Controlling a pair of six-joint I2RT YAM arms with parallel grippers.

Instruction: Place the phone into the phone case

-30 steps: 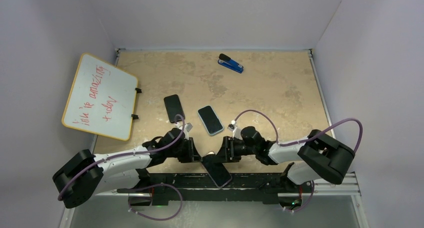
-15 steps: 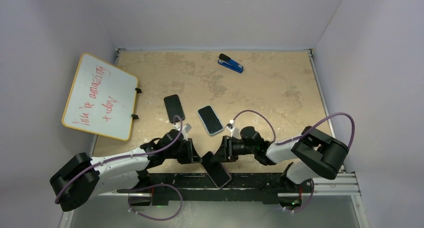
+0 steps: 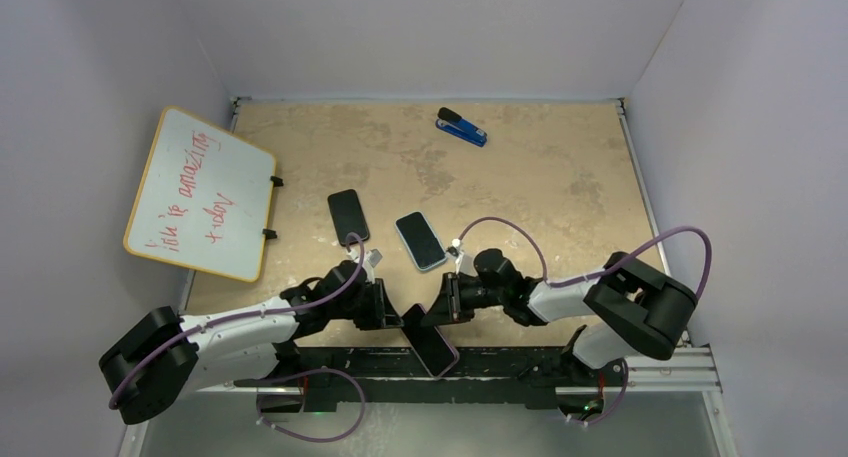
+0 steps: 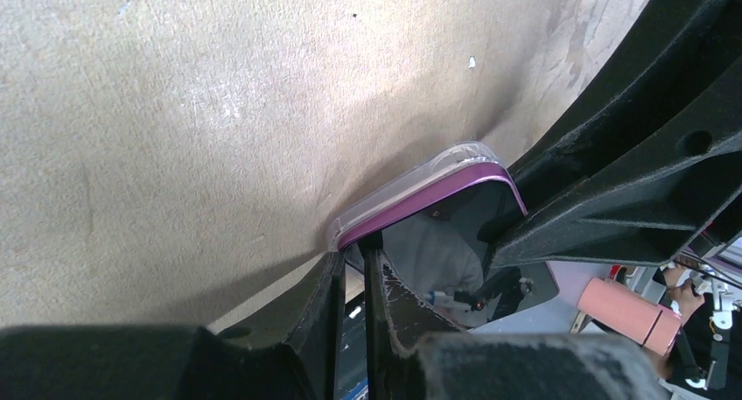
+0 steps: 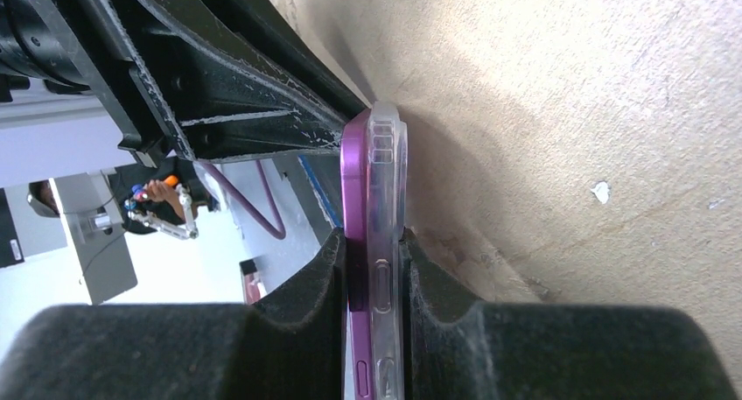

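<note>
The edge of the purple phone sticks up above the clear case's rim, so my left gripper needs to hold both steady while my right gripper opens and pinches along the phone's edge [image 3: 446, 335].
A purple phone [image 3: 430, 339] with a dark screen sits partly in a clear case and tilts over the table's near edge, held between both grippers. My right gripper [image 3: 437, 312] is shut on it. In the right wrist view its fingers [image 5: 374, 242] clamp the purple phone edge [image 5: 356, 181] and the clear case [image 5: 387, 155] side by side. My left gripper [image 3: 393, 314] is at the phone's upper left corner. In the left wrist view its fingers [image 4: 353, 251] stand nearly together and pinch that corner of the case [image 4: 411, 177] and the phone [image 4: 455, 242].
A black phone [image 3: 347, 217] and a phone in a teal case [image 3: 420, 240] lie flat just beyond the grippers. A blue stapler [image 3: 461, 127] sits at the back. A whiteboard [image 3: 200, 192] leans at the left edge. The table's front rail [image 3: 500, 362] runs under the phone.
Both grippers and the phone have shifted slightly left along the near edge. The right arm has reached further left. The right gripper has closed on the phone; the left hold is unchanged.
</note>
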